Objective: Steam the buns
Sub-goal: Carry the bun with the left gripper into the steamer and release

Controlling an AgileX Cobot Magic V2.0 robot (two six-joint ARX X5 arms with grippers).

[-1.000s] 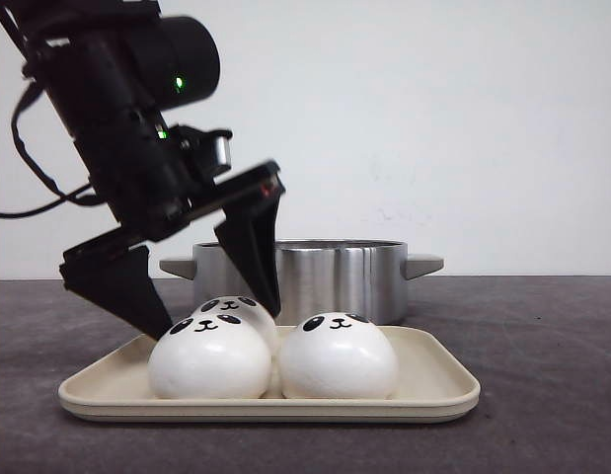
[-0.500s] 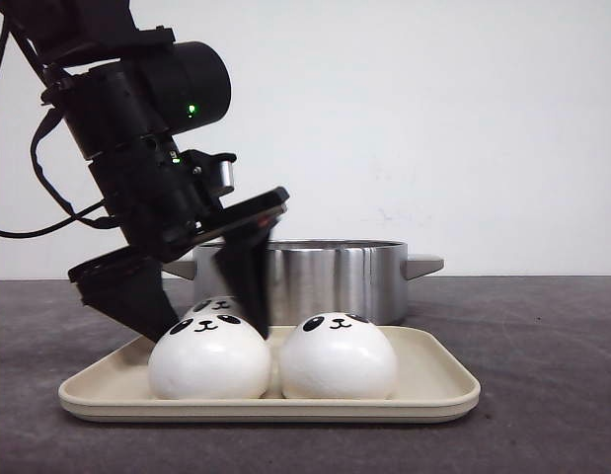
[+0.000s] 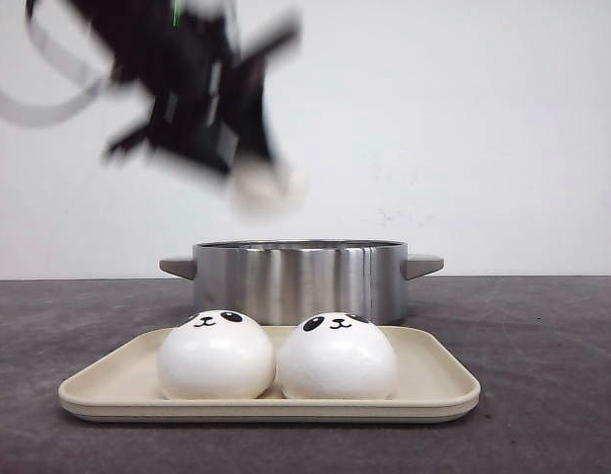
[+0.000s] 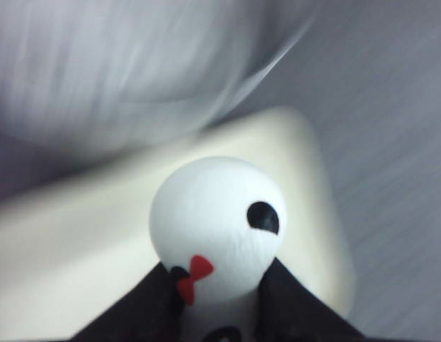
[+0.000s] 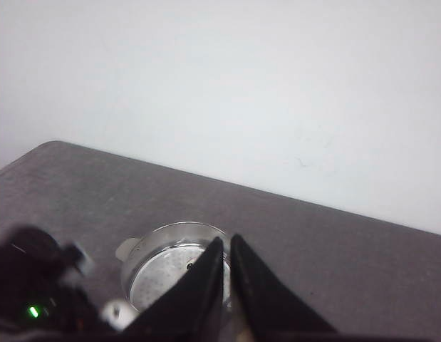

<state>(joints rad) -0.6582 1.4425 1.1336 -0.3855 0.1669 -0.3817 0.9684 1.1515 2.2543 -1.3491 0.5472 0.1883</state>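
My left gripper needs to let go of the panda-face bun on the steamer plate inside the steel pot (image 3: 262, 251).
Two white panda-face buns (image 3: 216, 355) (image 3: 338, 355) sit side by side on the beige tray (image 3: 266, 407). My left gripper (image 3: 251, 163) is blurred with motion, high above the tray and the steel pot (image 3: 300, 276). It is shut on a third bun (image 3: 267, 188). In the left wrist view that bun (image 4: 216, 221) sits between the black fingers (image 4: 145, 306), with the tray (image 4: 78, 242) blurred below. My right gripper (image 5: 226, 241) is shut and empty, high above the pot (image 5: 170, 267). A fourth bun is not in view.
The pot stands just behind the tray, with side handles (image 3: 421, 265) and a perforated steamer plate (image 5: 159, 278) inside. The dark grey tabletop (image 3: 542, 346) runs to both sides. A white wall is behind.
My left gripper shut on the rear bun on the tray and swung it quickly up and a little right, off the tray. The front left bun shifted slightly right.
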